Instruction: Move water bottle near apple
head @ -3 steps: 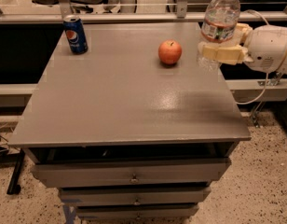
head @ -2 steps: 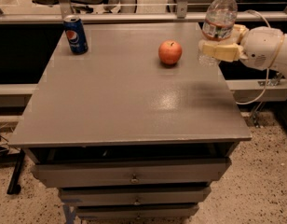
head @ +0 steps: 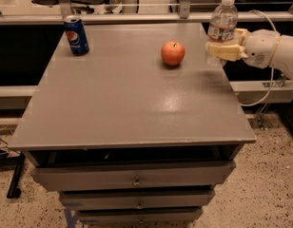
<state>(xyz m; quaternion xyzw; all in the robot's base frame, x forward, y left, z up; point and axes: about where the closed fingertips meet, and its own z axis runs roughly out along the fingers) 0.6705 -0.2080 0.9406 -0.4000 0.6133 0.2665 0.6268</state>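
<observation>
The robot's gripper will let go of the water bottle upright on the grey table top, close beside the apple (head: 200, 68) toward the robot's arm.
The water bottle (head: 222, 26) is clear with a white cap and a white, blue and red label. It stands upright at the table's far right edge, held off or just at the surface. My gripper (head: 221, 50) reaches in from the right and is shut on the bottle's lower half. The red-orange apple (head: 172, 53) sits on the grey table top (head: 127, 99), a short way to the left of the bottle.
A blue Pepsi can (head: 76, 35) stands at the table's far left corner. Drawers (head: 132, 179) run below the front edge. A rail and chair legs lie behind the table. My white arm (head: 272, 51) extends off to the right.
The gripper and bottle have shifted slightly left toward the apple. The apple and the can have not moved.
</observation>
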